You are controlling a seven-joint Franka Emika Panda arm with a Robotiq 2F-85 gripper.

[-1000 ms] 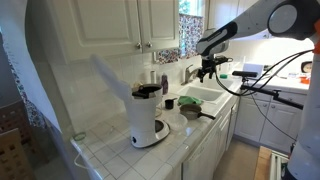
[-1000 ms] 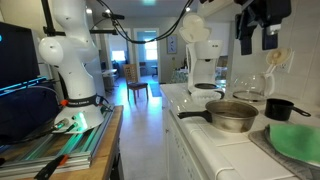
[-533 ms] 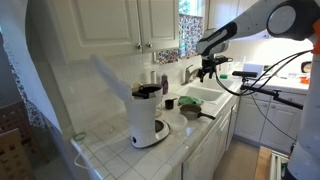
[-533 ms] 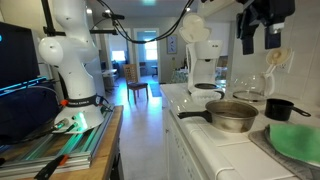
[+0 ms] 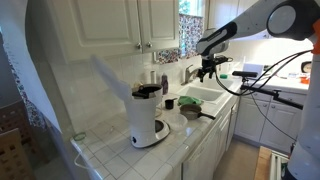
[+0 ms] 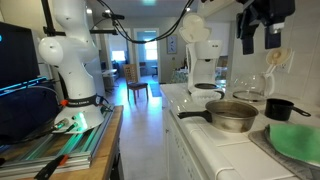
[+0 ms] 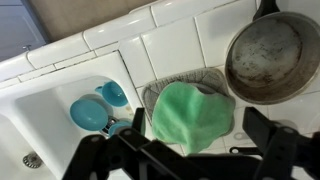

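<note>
My gripper should grab the middle of the green cloth (image 5: 188,101) (image 7: 194,118), between the steel pan and the white sink.
My gripper (image 7: 185,152) hangs open and empty high above the counter, its two dark fingers (image 7: 276,140) spread wide at the bottom of the wrist view. Directly below lies a green cloth (image 7: 192,115), over a grey quilted mat on the white tiles. A steel pan (image 7: 272,55) sits just beyond the cloth. Three blue dishes (image 7: 88,112) rest in the white sink (image 7: 40,120) to the side. In both exterior views the gripper (image 5: 207,68) (image 6: 257,30) is well clear of the cloth (image 6: 296,140) and the pan (image 6: 232,116).
A white coffee maker (image 5: 148,115) stands on the tiled counter (image 5: 110,150), with white cabinets (image 5: 130,25) above. A small black pot (image 6: 283,108) and a glass carafe (image 6: 250,88) sit near the pan. A faucet (image 5: 188,73) rises behind the sink.
</note>
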